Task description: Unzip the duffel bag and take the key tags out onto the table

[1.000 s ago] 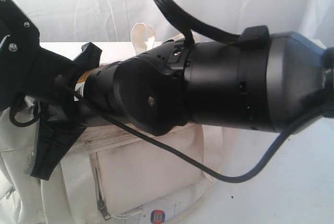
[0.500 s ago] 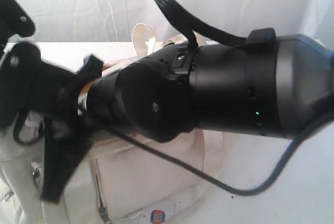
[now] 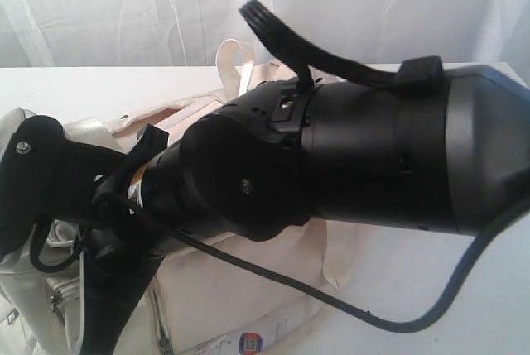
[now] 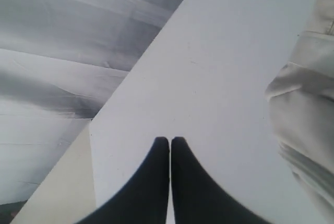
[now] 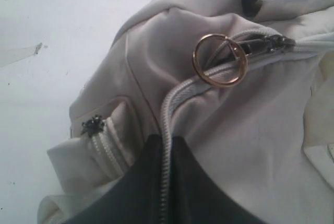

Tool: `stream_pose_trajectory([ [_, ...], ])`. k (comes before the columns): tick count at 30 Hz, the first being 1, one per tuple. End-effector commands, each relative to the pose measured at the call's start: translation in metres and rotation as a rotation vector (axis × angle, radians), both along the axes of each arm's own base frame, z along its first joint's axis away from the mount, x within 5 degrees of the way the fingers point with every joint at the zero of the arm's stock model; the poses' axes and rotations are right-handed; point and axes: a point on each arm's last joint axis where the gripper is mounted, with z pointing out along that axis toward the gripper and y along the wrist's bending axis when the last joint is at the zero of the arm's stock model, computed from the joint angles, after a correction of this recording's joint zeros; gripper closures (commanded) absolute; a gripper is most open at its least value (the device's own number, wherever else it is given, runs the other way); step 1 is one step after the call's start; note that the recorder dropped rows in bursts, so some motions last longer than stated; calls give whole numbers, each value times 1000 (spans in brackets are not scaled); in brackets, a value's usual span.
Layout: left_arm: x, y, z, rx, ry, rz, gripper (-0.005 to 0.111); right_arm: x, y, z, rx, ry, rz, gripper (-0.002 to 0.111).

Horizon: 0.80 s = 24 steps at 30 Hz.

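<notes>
I will bring my empty left gripper back from beyond the bag's end and pinch the gold ring (image 5: 220, 60) with it while my right gripper pins the bag's zipper band.
The cream duffel bag (image 3: 240, 289) lies on the white table (image 3: 83, 90), mostly hidden in the exterior view behind my big black right arm (image 3: 356, 165). In the right wrist view my right gripper (image 5: 166, 138) is shut, with the bag's grey zipper band (image 5: 166, 114) running between its fingertips. A gold ring (image 5: 220, 59) hangs on the zipper pull further along. My left gripper (image 4: 170, 139) is shut and holds nothing, over bare table (image 4: 209, 78) beside the bag's end (image 4: 302, 109). The key tags are hidden.
A small side pocket with a dark zipper pull (image 5: 93, 126) sits near the right fingers. A paper label with a red-blue mark (image 3: 248, 343) lies at the bag's front. A black cable (image 3: 397, 322) loops over the table. The table's edge (image 4: 94, 145) is close to the left gripper.
The right arm has moved down to low in front of the bag's left end. More of the bag's top and strap now shows behind it.
</notes>
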Motion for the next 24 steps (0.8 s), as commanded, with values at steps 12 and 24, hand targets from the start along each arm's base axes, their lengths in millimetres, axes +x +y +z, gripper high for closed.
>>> stream_pose_trajectory([
  [12,-114,-37,4,-450,621,-575,77,0,-3,0,0,28,-22,108],
  [24,-94,-39,-43,-216,436,-744,44,0,-3,0,4,43,-37,108],
])
